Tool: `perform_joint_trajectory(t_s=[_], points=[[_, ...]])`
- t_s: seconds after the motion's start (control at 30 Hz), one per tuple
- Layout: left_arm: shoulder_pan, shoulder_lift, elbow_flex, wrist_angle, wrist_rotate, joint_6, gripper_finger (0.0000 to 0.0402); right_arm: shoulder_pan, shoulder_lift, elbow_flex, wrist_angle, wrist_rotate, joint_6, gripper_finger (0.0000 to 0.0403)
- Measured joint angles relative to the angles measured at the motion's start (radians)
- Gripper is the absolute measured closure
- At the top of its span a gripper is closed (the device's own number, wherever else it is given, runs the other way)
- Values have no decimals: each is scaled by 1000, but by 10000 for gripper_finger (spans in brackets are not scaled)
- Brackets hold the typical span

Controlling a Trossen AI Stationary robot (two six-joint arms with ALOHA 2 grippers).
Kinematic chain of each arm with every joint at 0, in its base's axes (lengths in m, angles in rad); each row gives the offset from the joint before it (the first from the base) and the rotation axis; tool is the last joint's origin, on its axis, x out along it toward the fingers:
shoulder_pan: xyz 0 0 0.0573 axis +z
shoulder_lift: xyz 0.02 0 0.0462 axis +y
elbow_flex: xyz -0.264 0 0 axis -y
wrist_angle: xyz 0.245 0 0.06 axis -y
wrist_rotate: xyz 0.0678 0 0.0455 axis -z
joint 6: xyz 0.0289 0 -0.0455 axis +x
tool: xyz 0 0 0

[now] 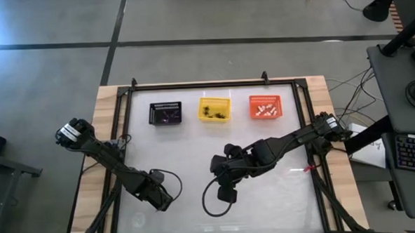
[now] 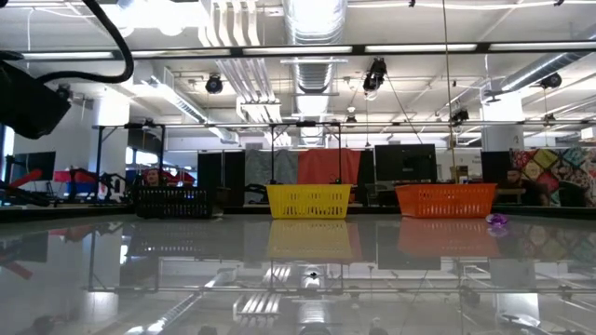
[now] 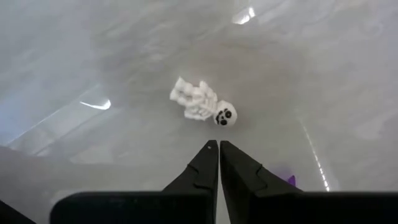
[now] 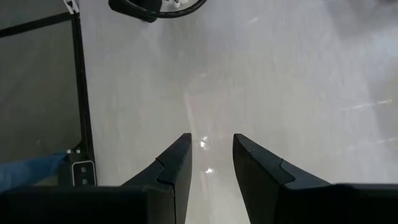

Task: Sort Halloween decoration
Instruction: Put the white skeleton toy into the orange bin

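Note:
The white skeleton lies at a slant beyond the shut fingers of my left gripper. My left gripper will open, turn in line with the skeleton and grip its torso [image 3: 202,103].
A tiny white skeleton trinket [image 3: 202,104] lies flat on the glossy table, just beyond the tips of my left gripper [image 3: 219,148]. That gripper is shut and points down at the table's near left [image 1: 160,198]. A small purple bit [image 3: 290,180] peeks out beside one finger. My right gripper [image 4: 211,149] hangs open over the near middle of the table [image 1: 227,193], with only bare table between its fingers. Another purple trinket [image 2: 497,221] lies on the table toward the right. My left gripper has nothing showing between its shut fingertips [image 3: 211,155] and stands clear of the skeleton. The purple bit sits against the outer side of one finger. Whether the finger touches it, I cannot tell.
Three small baskets stand in a row at the far side: black [image 1: 165,113] with purple pieces, yellow [image 1: 214,109] with dark pieces, orange [image 1: 265,107] with white pieces. A black frame [image 1: 199,84] runs round the table. Bare table lies between the baskets and the grippers.

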Motion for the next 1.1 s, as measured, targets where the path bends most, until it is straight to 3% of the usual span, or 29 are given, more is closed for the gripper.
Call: perform_joint_trajectory(t_s=[0.27,0.7,1.1], points=[[-2,-3,1,6,25,-56,397,-2,0,0,1,1,-27,296],[5,-5,3,77,48,-293,298,-2,0,0,1,2,-44,296],[58,-5,-1,23,-19,-490,278,-2,0,-5,-5,0,-70,296]])
